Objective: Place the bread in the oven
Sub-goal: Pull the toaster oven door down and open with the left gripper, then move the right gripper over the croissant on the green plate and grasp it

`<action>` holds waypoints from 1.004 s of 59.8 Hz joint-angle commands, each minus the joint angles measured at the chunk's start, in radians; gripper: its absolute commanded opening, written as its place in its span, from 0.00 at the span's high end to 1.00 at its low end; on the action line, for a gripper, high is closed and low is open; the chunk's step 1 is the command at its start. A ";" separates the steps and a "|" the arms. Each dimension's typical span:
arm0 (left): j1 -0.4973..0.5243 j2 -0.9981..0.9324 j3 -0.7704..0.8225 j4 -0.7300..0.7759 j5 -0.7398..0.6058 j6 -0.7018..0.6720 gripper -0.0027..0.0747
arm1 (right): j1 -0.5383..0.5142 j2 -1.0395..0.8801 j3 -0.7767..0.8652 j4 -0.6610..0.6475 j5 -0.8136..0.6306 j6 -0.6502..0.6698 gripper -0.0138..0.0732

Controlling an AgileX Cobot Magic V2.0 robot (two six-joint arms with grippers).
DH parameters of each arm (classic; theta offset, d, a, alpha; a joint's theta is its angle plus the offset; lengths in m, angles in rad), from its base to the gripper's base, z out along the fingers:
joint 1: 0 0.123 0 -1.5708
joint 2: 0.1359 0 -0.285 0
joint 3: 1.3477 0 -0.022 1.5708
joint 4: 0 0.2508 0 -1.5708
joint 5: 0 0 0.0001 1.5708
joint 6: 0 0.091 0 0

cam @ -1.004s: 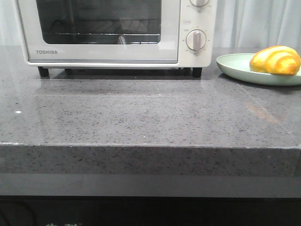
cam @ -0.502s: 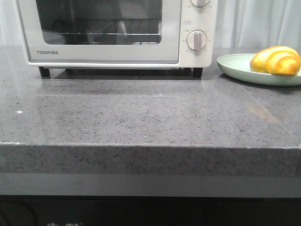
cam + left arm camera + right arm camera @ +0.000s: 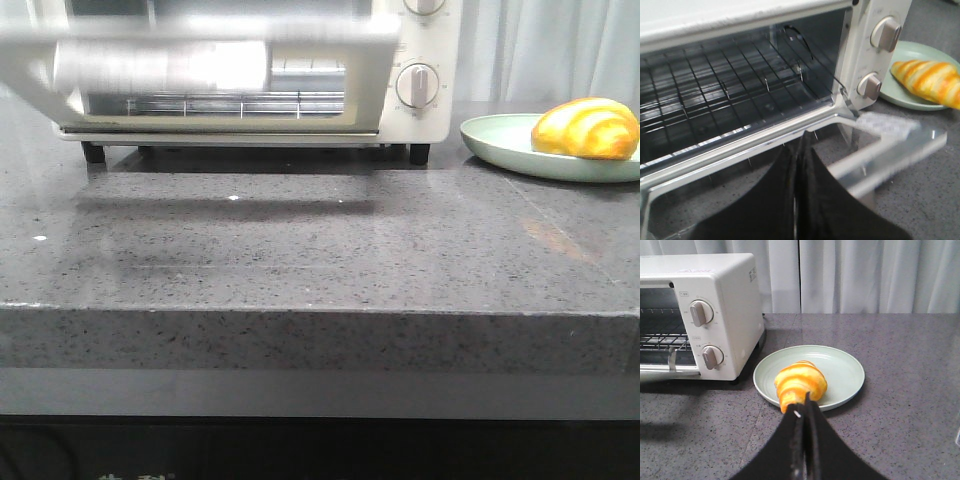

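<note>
I will next move my right gripper to the middle of the bread (image 3: 598,121) (image 3: 801,383) on the pale green plate and close it across the bread's sides there.
The bread (image 3: 585,128) lies on a pale green plate (image 3: 500,145) at the right of the counter; it also shows in the left wrist view (image 3: 927,82) and the right wrist view (image 3: 800,382). The white Toshiba oven (image 3: 440,120) stands at the back left. Its door (image 3: 200,45) is blurred in mid-swing, partly lowered, and the wire rack (image 3: 715,75) shows inside. My left gripper (image 3: 802,140) is shut and empty, its tips at the door's frame (image 3: 740,150), the handle (image 3: 890,150) beside it. My right gripper (image 3: 806,402) is shut and empty, still well away from the bread. Neither gripper shows in the front view.
Two round knobs (image 3: 417,85) sit on the oven's right panel. The grey speckled counter (image 3: 320,250) ends in a front edge near me. White curtains (image 3: 865,275) hang behind the counter. The plate (image 3: 845,367) sits just to the right of the oven (image 3: 735,300).
The oven door was closed in both earlier frames; now it has swung outward and down and is blurred by motion. The oven stands in the same place. The bread and plate have not moved.
</note>
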 commanded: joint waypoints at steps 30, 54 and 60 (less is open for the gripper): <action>0.384 -0.332 0.175 -0.011 -0.082 -0.051 0.99 | -0.009 0.019 -0.035 -0.007 -0.086 -0.002 0.92; 0.464 -0.561 0.345 -0.024 -0.084 -0.051 0.99 | -0.009 0.023 -0.034 0.029 -0.111 -0.002 0.24; 0.464 -0.573 0.351 -0.033 -0.084 -0.051 0.99 | -0.009 0.043 -0.034 0.032 -0.139 -0.002 0.18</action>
